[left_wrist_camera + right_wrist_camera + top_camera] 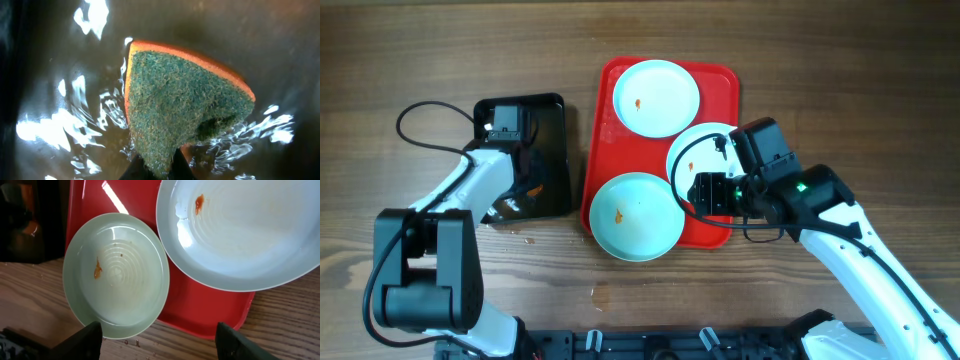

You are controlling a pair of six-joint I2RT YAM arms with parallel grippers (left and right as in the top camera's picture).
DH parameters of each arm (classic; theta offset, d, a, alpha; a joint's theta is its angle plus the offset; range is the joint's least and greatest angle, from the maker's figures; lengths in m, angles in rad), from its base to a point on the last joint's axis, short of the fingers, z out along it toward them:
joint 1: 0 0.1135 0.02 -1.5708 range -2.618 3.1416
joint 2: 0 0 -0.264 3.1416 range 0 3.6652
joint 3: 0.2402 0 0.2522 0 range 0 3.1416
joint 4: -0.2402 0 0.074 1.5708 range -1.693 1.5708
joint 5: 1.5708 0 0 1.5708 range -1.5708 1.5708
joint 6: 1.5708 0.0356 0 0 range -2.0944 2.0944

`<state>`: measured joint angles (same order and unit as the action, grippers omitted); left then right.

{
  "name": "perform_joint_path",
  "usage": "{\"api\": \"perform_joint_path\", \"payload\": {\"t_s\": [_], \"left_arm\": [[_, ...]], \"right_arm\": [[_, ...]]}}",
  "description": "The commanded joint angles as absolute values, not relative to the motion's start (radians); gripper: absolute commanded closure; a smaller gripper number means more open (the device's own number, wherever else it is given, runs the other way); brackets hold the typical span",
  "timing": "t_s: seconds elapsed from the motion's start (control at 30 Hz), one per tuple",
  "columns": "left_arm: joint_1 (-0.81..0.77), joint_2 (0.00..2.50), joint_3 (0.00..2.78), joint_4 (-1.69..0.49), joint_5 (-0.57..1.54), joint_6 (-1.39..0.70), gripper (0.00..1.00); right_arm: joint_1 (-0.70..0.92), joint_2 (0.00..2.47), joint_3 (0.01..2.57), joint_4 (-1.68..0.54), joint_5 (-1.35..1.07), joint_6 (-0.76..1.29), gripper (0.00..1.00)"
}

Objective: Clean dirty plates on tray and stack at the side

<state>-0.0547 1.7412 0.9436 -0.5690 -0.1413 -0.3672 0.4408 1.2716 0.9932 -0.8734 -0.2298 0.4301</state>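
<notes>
My left gripper is pinching the sponge (169, 97) while its far part fans out against the wet bottom of the black tray, so I should keep my grip and dab it there some more before wiping a plate.
Three pale blue plates lie on the red tray (718, 85): one at the back (660, 97), one at the right (695, 148) partly under my right arm, and one at the front left (638, 215) overhanging the tray's rim. Each carries a small orange stain. My right gripper (159, 342) is open above the front right part of the red tray, near the front plate (117, 275) and the right plate (245, 230). My left gripper (157, 167) is shut on a green-faced orange sponge (185, 110) lying in the water.
A black tray (552, 150) holding shallow water stands left of the red tray, with my left arm reaching into it. Small drops and crumbs dot the wooden table (595, 295) in front of the trays.
</notes>
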Motion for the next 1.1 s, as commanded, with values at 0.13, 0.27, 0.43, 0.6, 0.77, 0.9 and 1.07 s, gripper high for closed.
{"api": "perform_joint_path", "payload": {"t_s": [0.13, 0.27, 0.43, 0.6, 0.77, 0.9, 1.07], "left_arm": [[-0.048, 1.585, 1.007, -0.669, -0.154, -0.295, 0.73], [-0.048, 1.588, 1.0, -0.63, -0.154, -0.295, 0.41], [-0.047, 1.652, 0.951, -0.53, -0.164, -0.287, 0.37], [-0.047, 1.747, 0.935, -0.462, -0.182, -0.287, 0.77], [-0.047, 1.822, 0.935, -0.474, -0.11, -0.286, 0.96], [-0.048, 1.78, 0.964, -0.521, -0.109, -0.238, 0.96], [-0.048, 1.653, 1.025, -0.58, -0.1, -0.24, 0.65]], "right_arm": [[0.444, 1.274, 0.987, -0.871, -0.21, 0.448, 0.27], [0.444, 1.274, 0.987, -0.871, -0.21, 0.448, 0.27], [0.444, 1.274, 0.987, -0.872, -0.21, 0.448, 0.27], [0.444, 1.274, 0.987, -0.872, -0.21, 0.448, 0.27], [0.444, 1.274, 0.987, -0.872, -0.21, 0.448, 0.27], [0.444, 1.274, 0.987, -0.872, -0.21, 0.448, 0.27], [0.444, 1.274, 0.987, -0.872, -0.21, 0.448, 0.27]]}}
